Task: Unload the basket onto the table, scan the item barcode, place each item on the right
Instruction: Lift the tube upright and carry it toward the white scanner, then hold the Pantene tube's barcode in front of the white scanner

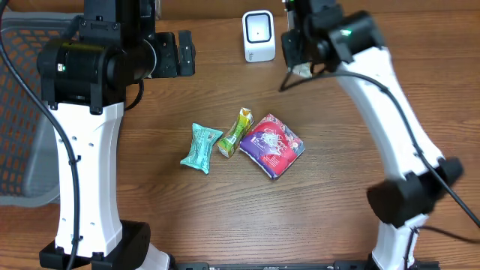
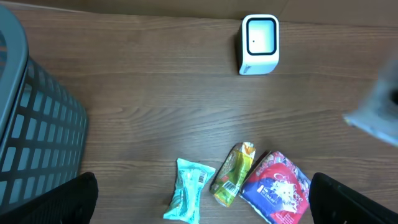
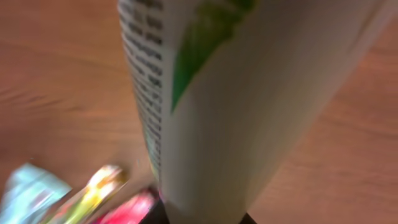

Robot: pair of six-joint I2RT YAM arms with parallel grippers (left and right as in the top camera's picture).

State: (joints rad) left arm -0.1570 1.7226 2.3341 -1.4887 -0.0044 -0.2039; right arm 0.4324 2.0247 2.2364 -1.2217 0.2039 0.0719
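Observation:
The white packet will go down from my right gripper on the bare table (image 1: 380,129) beside the red-purple pack, opposite the green-yellow packet.
A white item (image 3: 236,93) with a green mark and small black print fills the right wrist view, blurred, and my right gripper (image 3: 202,219) is shut on its lower end. In the overhead view that right gripper (image 1: 298,46) hangs just right of the white barcode scanner (image 1: 259,36), which stands at the table's far middle. The scanner (image 2: 260,43) also shows in the left wrist view. My left gripper (image 1: 174,54) is held high at the far left, open and holding nothing. Its two dark fingertips (image 2: 71,200) stand wide apart.
On the table's middle lie a teal packet (image 1: 201,148), a green-yellow packet (image 1: 235,133) and a red-purple pack (image 1: 272,145), close together. A grey mesh basket (image 1: 15,112) stands on the table's left side.

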